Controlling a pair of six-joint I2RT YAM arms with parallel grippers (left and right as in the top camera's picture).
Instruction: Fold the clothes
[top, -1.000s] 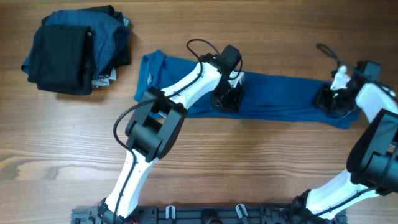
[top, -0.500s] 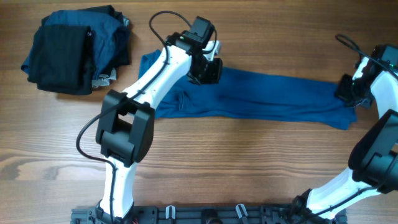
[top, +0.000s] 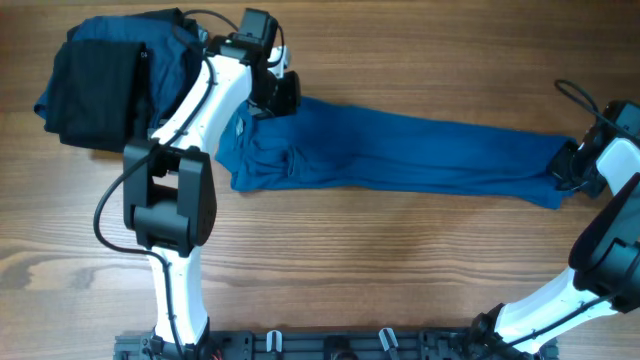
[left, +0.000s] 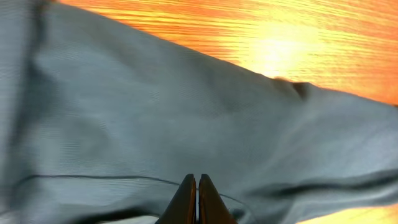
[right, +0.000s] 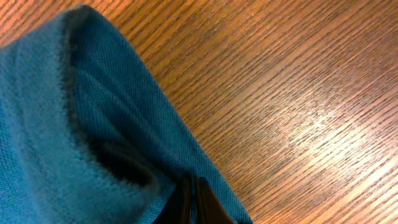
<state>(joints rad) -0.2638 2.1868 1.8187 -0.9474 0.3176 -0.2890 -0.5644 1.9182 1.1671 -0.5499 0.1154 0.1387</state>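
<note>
A raised fold bunches the shirt's far end beside my right gripper, so I should open, lift clear and take the shirt end's edge (top: 571, 142) before folding it inward.
The clothes in play are a medium-blue shirt (top: 400, 155), pulled into a long band across the table's middle. My left gripper (top: 270, 105) is shut and empty above its upper left part, beside the pile. In the left wrist view the fingers (left: 197, 186) are pressed together with the fabric (left: 155, 112) lying loose below their tips. My right gripper (top: 562, 172) holds the far right end. In the right wrist view its tips (right: 189, 186) are shut and sunk into the blue knit (right: 74, 124), close to the hem.
A pile of black and dark blue garments (top: 120, 80) lies at the back left, touching my left arm. Bare wood table (top: 400, 260) runs in front of the shirt. Both arm bases stand at the near edge.
My left gripper has travelled left and back toward the pile, leaving the shirt's edge where it lay. The right gripper has moved right, and the shirt is about as long as before.
</note>
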